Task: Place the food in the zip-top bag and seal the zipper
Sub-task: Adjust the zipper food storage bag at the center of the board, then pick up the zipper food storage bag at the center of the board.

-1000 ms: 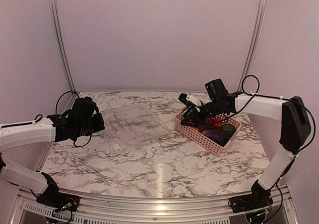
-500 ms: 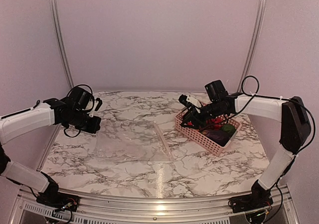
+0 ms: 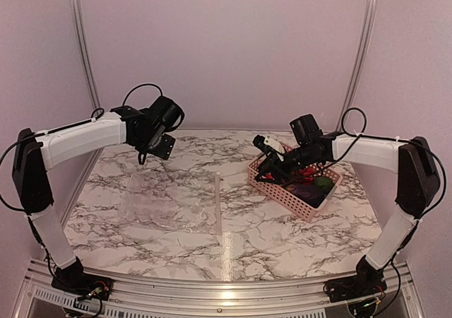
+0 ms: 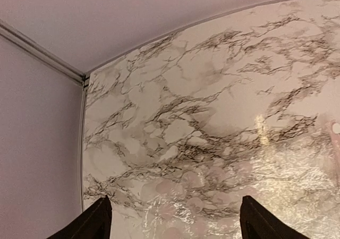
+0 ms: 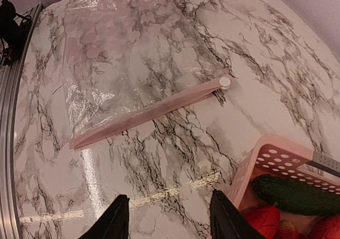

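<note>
Next, my left gripper grips the upper layer of the zip-top bag at the middle of its zipper (image 3: 217, 205), so that the bag can open.
The clear zip-top bag (image 3: 169, 203) lies flat on the marble table, and its zipper (image 3: 217, 203) runs along the right edge. In the right wrist view the bag (image 5: 122, 58) shows its pinkish zipper (image 5: 149, 114), which ends in a round slider. The food sits in the pink basket (image 3: 281, 189): a purple eggplant (image 3: 307, 189), a green piece (image 3: 323, 184), a cucumber (image 5: 292, 194) and red fruits (image 5: 265, 220). My left gripper (image 3: 154, 148) (image 4: 178, 223) hangs open above the bag's far left corner and holds nothing. My right gripper (image 3: 270, 164) (image 5: 170, 218) is open and empty beside the basket's left corner.
The pink basket (image 5: 271, 156) stands at the right, between the bag and the right wall. A metal rail (image 4: 42, 50) edges the table at the back left, where the wall begins. Bare marble lies between the zipper and the basket.
My left gripper has opened and let go of the bag, then risen toward the back and right. The bag has settled flat on the table. The right arm has hardly moved.
</note>
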